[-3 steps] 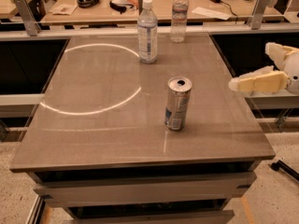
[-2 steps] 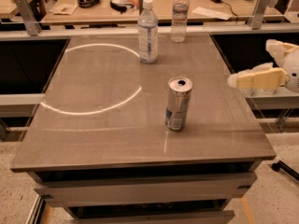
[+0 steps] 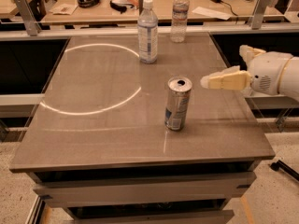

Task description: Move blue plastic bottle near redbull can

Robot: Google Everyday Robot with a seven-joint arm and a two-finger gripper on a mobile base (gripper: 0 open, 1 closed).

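The robot's gripper should next move to the blue plastic bottle's middle [image 3: 147, 36] and close there, since this bottle has to move near the redbull can.
The blue plastic bottle [image 3: 147, 31], clear with a white cap and a wide pale label, stands upright at the far middle of the table. The redbull can [image 3: 178, 103], silver with blue low on its side, stands upright nearer the front, right of centre. My gripper [image 3: 223, 66] reaches in from the right edge, above the table at about the height of the can's top. It is open and holds nothing. Its lower cream finger [image 3: 226, 80] points left, a short gap from the can.
A second clear bottle [image 3: 179, 15] with a narrower label stands at the table's far edge, right of the blue one. The grey table [image 3: 93, 125] has a bright ring of light on its left half. A desk with headphones and papers lies behind a rail.
My gripper has moved left over the table's right side, closer to the can. The bottles and the can have not moved.
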